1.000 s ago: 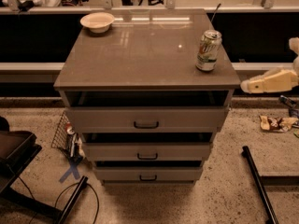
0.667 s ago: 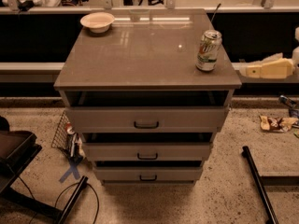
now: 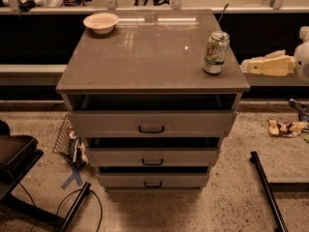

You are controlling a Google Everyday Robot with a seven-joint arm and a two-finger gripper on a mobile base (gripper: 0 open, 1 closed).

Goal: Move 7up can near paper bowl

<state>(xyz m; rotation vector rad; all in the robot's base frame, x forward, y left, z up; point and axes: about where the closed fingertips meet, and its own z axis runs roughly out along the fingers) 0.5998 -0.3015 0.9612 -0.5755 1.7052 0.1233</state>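
Next, I grip the upper half (image 3: 218,43) of the 7up can near its silver top.
The 7up can (image 3: 215,52) stands upright near the right front corner of the grey cabinet top (image 3: 149,52). It has white and green sides and a silver top. The paper bowl (image 3: 100,22) sits at the far left corner of the same top, cream with a flared rim. My gripper (image 3: 247,66) comes in from the right edge of the view, cream-coloured, with its tip just right of the can and about level with the can's lower half. It is apart from the can.
The cabinet has three drawers (image 3: 151,124) with dark handles. A wire basket (image 3: 66,140) leans at its lower left. A black pole (image 3: 268,192) lies on the floor at the right. Wrappers (image 3: 285,127) lie on the floor at the right.
My gripper has moved up and to the left, closer to the can. The can and the bowl have not moved.
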